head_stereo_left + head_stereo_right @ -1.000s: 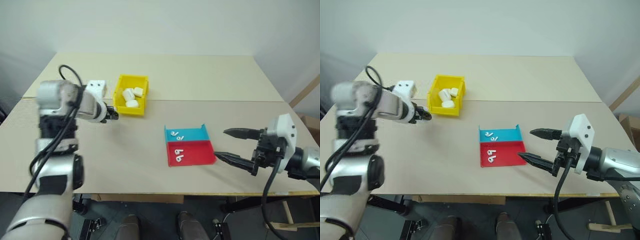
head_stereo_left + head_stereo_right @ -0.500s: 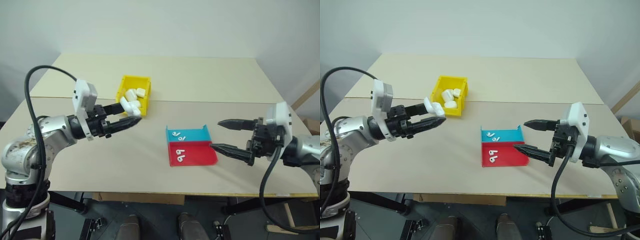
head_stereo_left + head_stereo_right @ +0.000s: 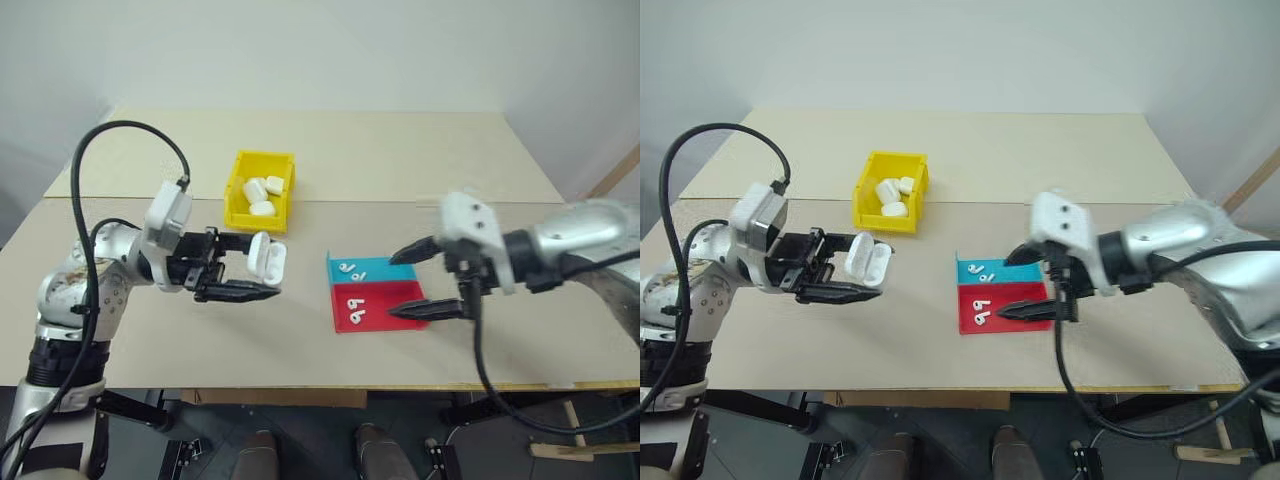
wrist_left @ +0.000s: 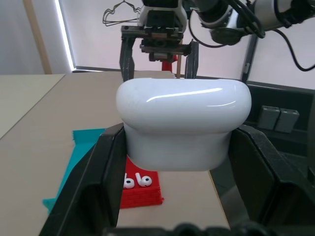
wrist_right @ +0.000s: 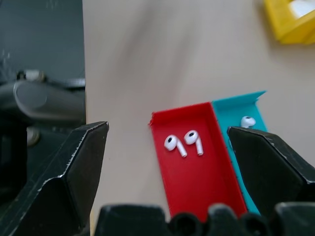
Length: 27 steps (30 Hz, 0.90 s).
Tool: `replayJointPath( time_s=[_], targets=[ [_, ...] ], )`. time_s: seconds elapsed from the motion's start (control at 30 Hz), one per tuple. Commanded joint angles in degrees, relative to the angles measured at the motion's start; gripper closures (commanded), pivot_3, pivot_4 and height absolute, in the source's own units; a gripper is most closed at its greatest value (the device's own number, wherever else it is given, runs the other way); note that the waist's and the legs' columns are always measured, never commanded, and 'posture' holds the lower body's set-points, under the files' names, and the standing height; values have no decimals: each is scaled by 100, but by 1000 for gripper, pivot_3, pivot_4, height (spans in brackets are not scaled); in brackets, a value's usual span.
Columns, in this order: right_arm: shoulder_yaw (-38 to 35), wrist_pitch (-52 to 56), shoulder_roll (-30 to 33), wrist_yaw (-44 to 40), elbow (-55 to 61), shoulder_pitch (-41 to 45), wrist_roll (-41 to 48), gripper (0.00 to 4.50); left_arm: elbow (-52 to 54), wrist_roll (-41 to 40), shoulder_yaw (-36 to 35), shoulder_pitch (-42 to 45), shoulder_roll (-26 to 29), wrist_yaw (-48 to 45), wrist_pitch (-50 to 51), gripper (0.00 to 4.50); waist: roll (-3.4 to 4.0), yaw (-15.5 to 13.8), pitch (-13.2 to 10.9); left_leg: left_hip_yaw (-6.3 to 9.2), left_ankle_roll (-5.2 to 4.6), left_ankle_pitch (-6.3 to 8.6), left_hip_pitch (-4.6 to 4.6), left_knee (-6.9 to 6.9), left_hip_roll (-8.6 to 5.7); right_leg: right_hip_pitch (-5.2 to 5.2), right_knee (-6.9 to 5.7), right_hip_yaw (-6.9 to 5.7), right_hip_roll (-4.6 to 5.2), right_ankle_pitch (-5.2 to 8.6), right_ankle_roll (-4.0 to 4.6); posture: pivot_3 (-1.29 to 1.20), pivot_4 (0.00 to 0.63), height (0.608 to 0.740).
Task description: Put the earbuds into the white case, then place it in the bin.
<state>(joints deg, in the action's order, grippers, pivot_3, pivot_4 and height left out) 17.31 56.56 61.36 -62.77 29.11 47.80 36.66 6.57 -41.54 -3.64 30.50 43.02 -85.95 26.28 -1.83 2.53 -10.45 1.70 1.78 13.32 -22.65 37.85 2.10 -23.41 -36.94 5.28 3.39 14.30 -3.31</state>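
The robot's right gripper needs to next close on the earbud's round head (image 3: 355, 319) (image 5: 171, 142), picking up the earbud in the red half of the tray closest to the table's front edge.
My left gripper (image 3: 262, 268) is shut on the white case (image 3: 268, 257), holding it above the table to the left of the tray and pointing toward my right arm. In the left wrist view the case (image 4: 183, 123) sits between the two fingers (image 4: 106, 167). Two earbuds (image 3: 357, 313) lie in the tray's red half and two more (image 3: 352, 269) in its blue half. My right gripper (image 3: 402, 282) stands open just over the tray's right end, and its wrist view looks down on the earbuds (image 5: 184, 142). The yellow bin (image 3: 236, 190) stands at the back left.
Other white cases (image 3: 262, 192) lie inside the bin. The blue-and-red tray (image 3: 385, 295) sits at the table's middle, with a raised wall on its blue side. Bare tabletop lies between the bin and the tray, and the table's front edge is well in front of both grippers.
My left gripper has come back from the bin with the white case and turned to point rightward. My right gripper has swung left to hang over the tray's right end.
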Motion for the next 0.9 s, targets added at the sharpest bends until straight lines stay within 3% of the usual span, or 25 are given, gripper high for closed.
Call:
replayJointPath(
  time_s=[0.03,0.1,0.17,0.5,0.77,0.9],
  targets=[
    [745,100,-89,-263,112,441,-558,183,369,-53,35,-131,-13,-61,-100,1715,0,-3,0,0,0,0,-11,2,-1,-10,-1,0,1,0,0,0,150,740],
    [1140,104,-262,-285,52,651,-867,576,445,-91,5,-195,-4,-40,-76,1715,0,-20,1,0,0,0,-32,7,-1,-34,-9,0,2,-1,0,0,150,740],
    [1595,-49,-426,-297,11,802,-1319,1252,434,-112,-31,-218,26,-57,-60,1715,2,-13,2,1,-1,-1,-57,14,-2,-66,-20,0,2,-2,1,0,150,740],
    [3000,-1121,-1236,-818,-822,1460,-3108,1252,79,23,-17,-202,89,-328,-216,1715,4,-1,3,1,-1,-2,-62,16,-1,-74,-24,-1,0,-3,2,0,150,740],
    [3143,-2080,-1595,-1595,-1445,1480,-3784,1252,373,-296,-288,-88,364,-184,195,1715,4,5,3,4,-1,-2,-61,16,0,-74,-26,-4,-1,-3,2,0,150,740],
    [3055,-2282,-1847,-1719,-1768,1487,-4017,2158,928,-585,-554,-409,504,50,426,1715,5,18,3,4,-1,-2,-60,16,1,-74,-28,-3,-1,-3,3,0,150,740]
  ],
)
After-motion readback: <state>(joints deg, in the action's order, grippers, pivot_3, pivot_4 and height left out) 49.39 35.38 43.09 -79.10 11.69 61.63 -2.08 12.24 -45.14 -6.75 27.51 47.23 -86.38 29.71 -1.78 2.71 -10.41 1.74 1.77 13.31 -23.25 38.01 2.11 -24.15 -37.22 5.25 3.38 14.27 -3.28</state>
